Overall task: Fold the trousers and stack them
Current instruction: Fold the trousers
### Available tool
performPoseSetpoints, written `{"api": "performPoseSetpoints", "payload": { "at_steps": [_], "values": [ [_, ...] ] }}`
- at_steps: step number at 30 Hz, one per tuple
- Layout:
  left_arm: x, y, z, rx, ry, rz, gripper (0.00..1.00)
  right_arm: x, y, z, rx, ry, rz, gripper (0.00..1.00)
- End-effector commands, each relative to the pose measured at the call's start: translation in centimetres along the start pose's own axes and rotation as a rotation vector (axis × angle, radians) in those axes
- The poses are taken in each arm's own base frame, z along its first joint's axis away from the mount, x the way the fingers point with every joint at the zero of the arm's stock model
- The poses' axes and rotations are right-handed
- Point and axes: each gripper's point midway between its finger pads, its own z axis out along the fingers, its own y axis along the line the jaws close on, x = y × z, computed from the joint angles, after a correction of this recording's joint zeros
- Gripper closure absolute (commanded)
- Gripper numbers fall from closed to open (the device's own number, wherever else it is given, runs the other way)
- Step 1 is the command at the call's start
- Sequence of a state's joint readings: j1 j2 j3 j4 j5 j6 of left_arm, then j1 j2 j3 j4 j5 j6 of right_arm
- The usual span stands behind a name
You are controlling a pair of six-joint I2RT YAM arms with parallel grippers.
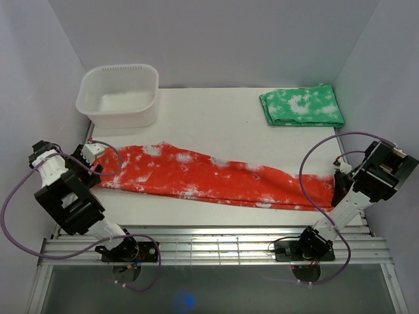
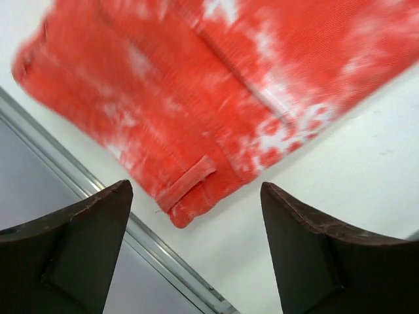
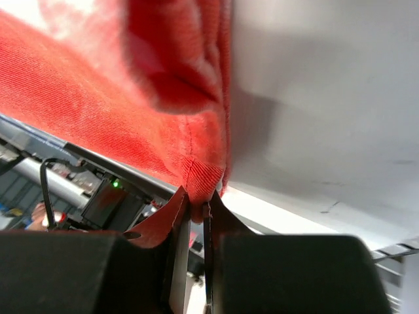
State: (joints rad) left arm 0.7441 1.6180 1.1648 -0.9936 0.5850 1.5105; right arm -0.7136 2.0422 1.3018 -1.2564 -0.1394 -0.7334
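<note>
I need to use my right gripper to let go of the leg-end edge on the trousers' upper layer (image 1: pixel 336 198), close to the front metal rail of the table.
The red-orange trousers (image 1: pixel 209 176) with white blotches lie stretched out across the table from left to right. My left gripper (image 1: pixel 98 165) is open and empty, just off the waistband end; in the left wrist view the waistband corner (image 2: pixel 190 190) with a belt loop lies on the table between and beyond the fingers (image 2: pixel 85 242). My right gripper (image 1: pixel 340 183) is shut on the leg-hem end of the trousers (image 3: pixel 203 176) and holds that corner lifted off the table.
A white plastic tub (image 1: pixel 119 95) stands at the back left. A folded green cloth with white blotches (image 1: pixel 302 106) lies at the back right. The table's metal edge rail (image 2: pixel 157 252) runs close by the left gripper.
</note>
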Motion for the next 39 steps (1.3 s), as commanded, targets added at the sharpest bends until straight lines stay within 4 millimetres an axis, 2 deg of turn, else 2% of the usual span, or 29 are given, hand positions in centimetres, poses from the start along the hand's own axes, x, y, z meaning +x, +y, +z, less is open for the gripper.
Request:
{"api": "performPoseSetpoints", "payload": {
  "at_steps": [1, 2, 3, 4, 5, 6, 8, 9, 11, 20, 26, 30, 31, 35, 37, 38, 39],
  "values": [
    [-6.9, -5.2, -3.3, 0.047, -0.22, 0.232, 0.09, -6.2, -2.8, -1.2, 0.13, -0.209, -0.071, 0.92],
    [-7.5, -6.5, -2.9, 0.067, -0.218, 0.289, 0.1, -6.2, -2.5, -1.2, 0.121, -0.214, -0.074, 0.92],
    [-7.1, -8.3, -1.8, 0.096, -0.213, 0.314, 0.12, -6.3, -2.3, -1.4, 0.117, -0.217, -0.074, 0.92],
    [-7.3, -9.1, -2.1, 0.074, -0.193, 0.372, 0.14, -6.1, -2.1, -1.6, 0.113, -0.215, -0.074, 0.92],
    [-7.7, -10.2, -1.4, 0.095, -0.191, 0.414, 0.16, -6.1, -2.0, -1.8, 0.112, -0.218, -0.077, 0.92],
    [-7.2, -11.3, -0.3, 0.113, -0.182, 0.429, 0.17, -6.0, -1.9, -1.9, 0.111, -0.219, -0.081, 0.92],
    [-7.2, -12.6, 0.6, 0.128, -0.159, 0.488, 0.21, -5.9, -1.5, -2.5, 0.114, -0.224, -0.09, 0.92],
    [-7.3, -12.1, 1.1, 0.104, -0.153, 0.512, 0.22, -5.8, -1.4, -2.7, 0.112, -0.228, -0.092, 0.92],
    [-7.1, -13.2, 2.5, 0.139, -0.137, 0.51, 0.26, -5.7, -1.0, -3.2, 0.105, -0.23, -0.094, 0.92],
    [-7.3, -12.8, 5.5, 0.195, -0.069, 0.528, 0.31, -5.8, -0.2, -4.4, 0.072, -0.224, -0.087, 0.84],
    [-6.7, -12.6, 6.9, 0.206, -0.028, 0.541, 0.43, -5.8, -0.2, -4.5, 0.064, -0.218, -0.079, 0.79],
    [-6.6, -12.0, 7.5, 0.198, -0.009, 0.53, 0.61, -5.9, -0.3, -4.6, 0.065, -0.212, -0.076, 0.79],
    [-6.7, -11.9, 7.5, 0.197, -0.008, 0.53, 0.72, -5.9, -0.4, -4.6, 0.064, -0.212, -0.073, 0.79],
    [-7.3, -11.5, 6.9, 0.179, -0.007, 0.555, 1.0, -6.2, -0.5, -5.1, 0.068, -0.218, -0.071, 0.79],
    [-7.6, -11.7, 6.5, 0.184, -0.018, 0.553, 1.0, -6.4, -0.6, -5.4, 0.07, -0.222, -0.072, 0.85],
    [-8.4, -11.4, 6.0, 0.174, -0.031, 0.557, 1.0, -6.8, -0.7, -6.0, 0.079, -0.24, -0.076, 0.92],
    [-8.9, -11.8, 5.4, 0.181, -0.051, 0.553, 1.0, -6.7, -0.5, -6.4, 0.075, -0.241, -0.073, 0.92]
  ]
}}
